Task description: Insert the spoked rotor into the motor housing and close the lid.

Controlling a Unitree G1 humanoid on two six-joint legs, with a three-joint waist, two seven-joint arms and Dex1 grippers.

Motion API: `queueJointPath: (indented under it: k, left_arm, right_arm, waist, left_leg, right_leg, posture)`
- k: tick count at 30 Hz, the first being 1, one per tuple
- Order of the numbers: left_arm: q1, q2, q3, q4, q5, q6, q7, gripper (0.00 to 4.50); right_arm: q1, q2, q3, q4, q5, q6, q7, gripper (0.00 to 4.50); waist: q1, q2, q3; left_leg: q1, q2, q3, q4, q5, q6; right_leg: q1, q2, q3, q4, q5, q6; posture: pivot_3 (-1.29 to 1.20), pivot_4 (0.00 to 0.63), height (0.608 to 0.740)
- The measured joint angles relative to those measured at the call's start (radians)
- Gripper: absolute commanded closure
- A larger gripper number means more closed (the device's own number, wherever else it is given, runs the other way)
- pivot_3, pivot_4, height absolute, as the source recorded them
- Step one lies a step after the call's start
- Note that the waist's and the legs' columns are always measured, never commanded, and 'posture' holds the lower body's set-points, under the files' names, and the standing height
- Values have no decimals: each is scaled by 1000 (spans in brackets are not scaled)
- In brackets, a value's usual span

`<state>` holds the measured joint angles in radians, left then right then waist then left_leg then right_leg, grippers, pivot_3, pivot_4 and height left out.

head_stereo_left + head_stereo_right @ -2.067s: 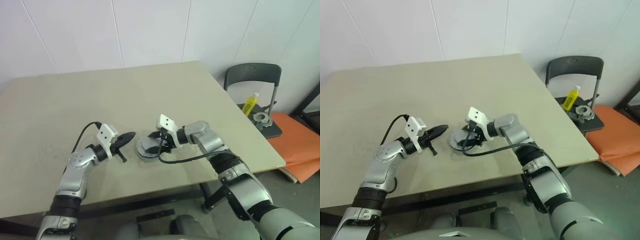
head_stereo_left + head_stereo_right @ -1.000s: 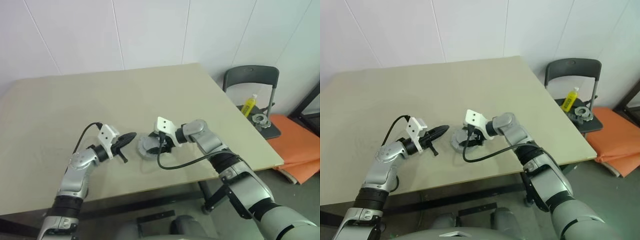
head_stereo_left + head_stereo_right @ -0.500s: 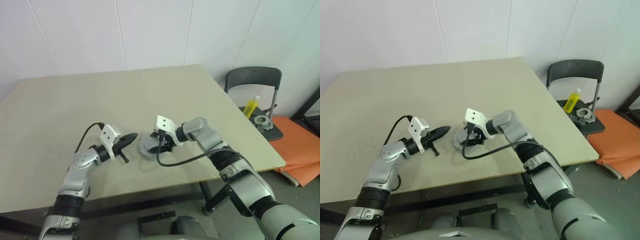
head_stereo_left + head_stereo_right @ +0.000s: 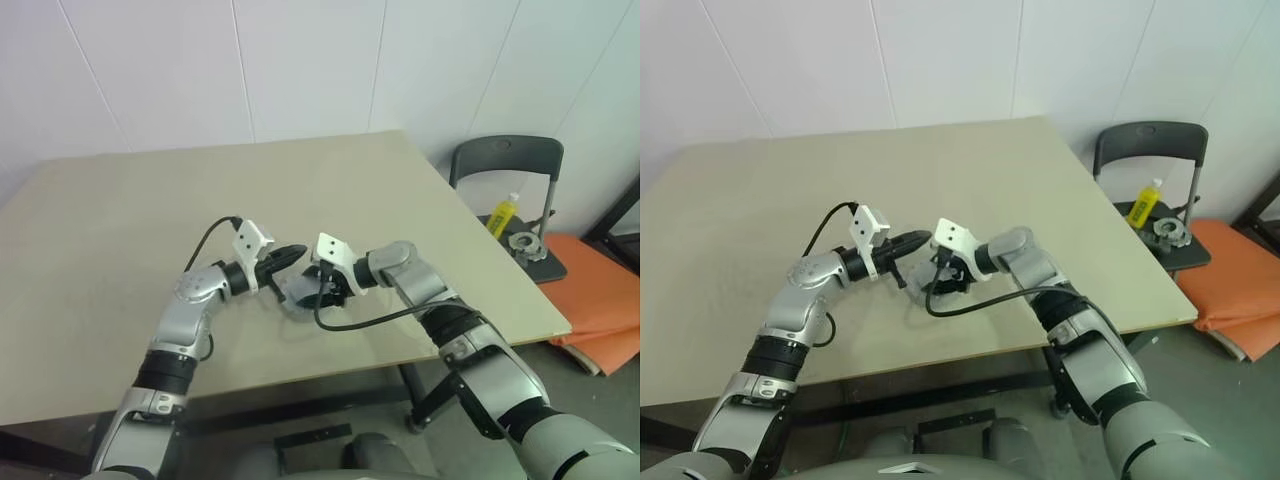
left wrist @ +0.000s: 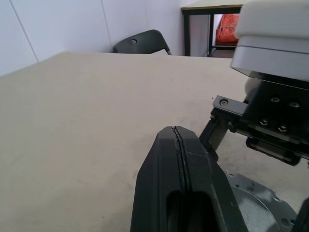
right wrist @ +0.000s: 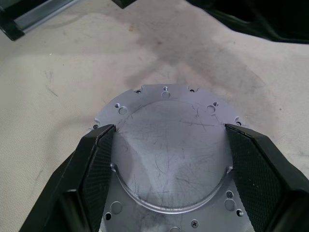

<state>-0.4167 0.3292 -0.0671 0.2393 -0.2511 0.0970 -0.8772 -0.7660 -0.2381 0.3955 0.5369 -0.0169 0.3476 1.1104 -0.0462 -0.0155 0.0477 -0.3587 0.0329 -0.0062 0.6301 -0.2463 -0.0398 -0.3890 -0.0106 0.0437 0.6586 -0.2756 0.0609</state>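
The housing's raised middle is spanned by my right gripper from above, so next my left gripper goes onto the housing's top while my right gripper takes the housing's rim (image 6: pixel 169 220) from the side.
On the table lies the motor housing (image 6: pixel 169 150), a round silver part with a flanged rim of screw holes and a closed, scratched face up. No windings show, and I cannot tell the lid apart from it. The spoked rotor is out of view. My right gripper (image 6: pixel 170 129) straddles the raised round middle, with its fingers (image 6: pixel 99 145) pressed against both sides. My left gripper (image 4: pixel 297 250) is shut and empty. It points level, and its tip hovers just over the housing (image 4: pixel 296 291), close to the right gripper (image 4: pixel 323 290).
The tan table (image 4: pixel 150 200) has open room behind and to the left. Its right edge runs near a dark chair (image 4: pixel 505 160), which carries a yellow bottle (image 4: pixel 500 212) and a grey ring part (image 4: pixel 520 240). An orange mat (image 4: pixel 600 300) lies on the floor.
My left gripper has swung right and slightly up, from just left of the housing to just above it. The right gripper and housing have stayed put.
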Motion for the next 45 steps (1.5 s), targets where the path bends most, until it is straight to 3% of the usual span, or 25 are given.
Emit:
queueJointPath:
  k: [10, 21, 25, 31, 36, 45]
  left_arm:
    - [43, 81, -64, -9, -3, 105, -131, 4500]
    - [29, 85, -148, -15, 132, 89, -25, 4500]
    - [28, 82, -148, -28, 134, 111, -24, 4500]
    - [23, 82, -146, -50, 115, 159, -50, 4500]
    - [13, 111, -144, -72, 84, 209, -102, 4500]
    - [11, 121, -147, -82, 74, 237, -128, 4500]
  right_arm:
    - [0, 2, 0, 10, 0, -13, -7, 1307]
    - [5, 2, -9, -5, 1, 16, -20, 1307]
    - [5, 0, -21, -26, 25, 80, -2, 62]
    - [9, -38, -46, -91, 92, 213, 71, 24]
    - [0, -55, -101, -99, 177, 293, 131, 24]
    - [-113, -52, -138, 49, 158, 278, 33, 24]
  waist:
    - [-1, 0, 0]
    - [0, 4, -3]
    - [2, 4, -3]
    - [1, 4, -3]
    - [-2, 5, -3]
    - [-1, 5, -3]
  left_leg:
    - [1, 0, 0, 0, 0, 0]
    - [4, 0, -1, 0, 0, 0]
    - [3, 0, -1, 0, 0, 0]
    - [-2, 0, -1, -3, 0, 0]
    - [-14, 0, -1, -3, -2, 3]
    - [-13, -1, -1, 0, -3, 5]
  right_leg:
    - [0, 0, 0, 0, 0, 0]
    - [0, -1, 0, -1, 0, 0]
    - [0, -1, 0, -3, 0, 0]
    - [0, -1, 0, -7, 0, 0]
    - [-10, 0, 0, -7, 4, 1]
    - [-9, 0, 0, -7, 0, 1]
  posture:
    - [0, 0, 740]
    - [0, 0, 740]
    - [0, 0, 740]
    - [0, 0, 740]
    - [0, 0, 740]
    - [0, 0, 740]
